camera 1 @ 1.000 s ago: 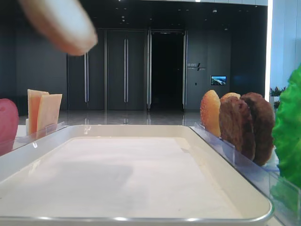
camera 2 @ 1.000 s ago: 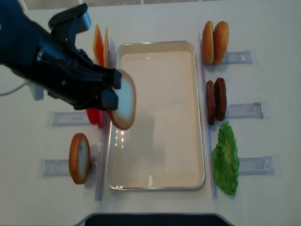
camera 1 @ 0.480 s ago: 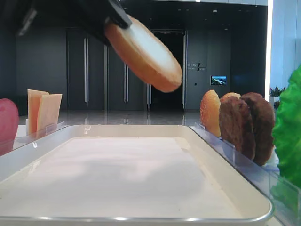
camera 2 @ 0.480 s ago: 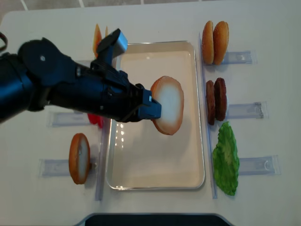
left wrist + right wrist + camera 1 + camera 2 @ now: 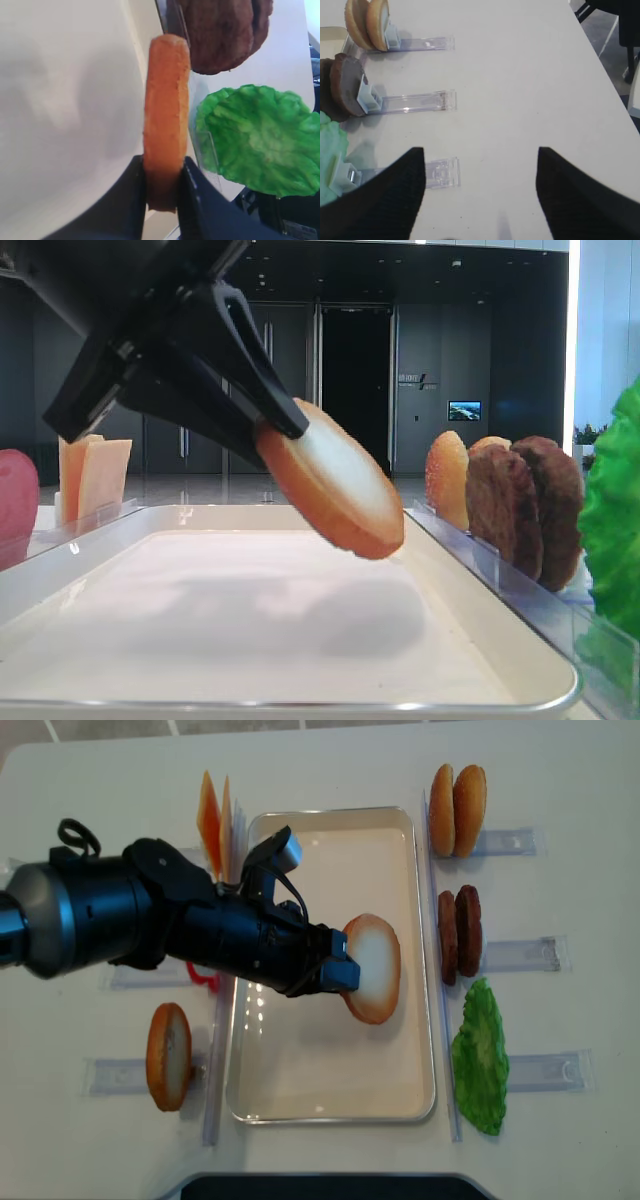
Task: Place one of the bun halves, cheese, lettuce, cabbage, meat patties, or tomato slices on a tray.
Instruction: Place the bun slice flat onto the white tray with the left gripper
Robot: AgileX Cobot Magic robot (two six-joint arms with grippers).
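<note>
My left gripper is going to let go of the bun half on the tray's middle part, level with the lettuce's upper part [image 5: 347, 1018] [image 5: 107, 125].
My left gripper [image 5: 340, 972] is shut on a flat bun half [image 5: 372, 968], pinching its golden rim between both fingers [image 5: 131, 200]. The bun half [image 5: 335, 485] hangs tilted, cream face up, just above the right middle of the cream-white tray [image 5: 330, 1065]; I cannot tell whether its low edge touches the liner. In the left wrist view the bun half [image 5: 166, 110] is edge-on over the tray [image 5: 65, 100]. My right gripper [image 5: 480, 150] is open and empty over bare table, right of the holders.
Cheese [image 5: 215, 815], a tomato slice [image 5: 15, 500] and another bun half [image 5: 168, 1055] stand left of the tray. Domed buns [image 5: 458, 810], meat patties [image 5: 460, 935] and lettuce [image 5: 480, 1060] stand in clear holders [image 5: 415, 102] along its right side.
The left gripper carried the bun half from the tray's left edge rightward over the tray and lowered it close to the liner. The right gripper shows no change.
</note>
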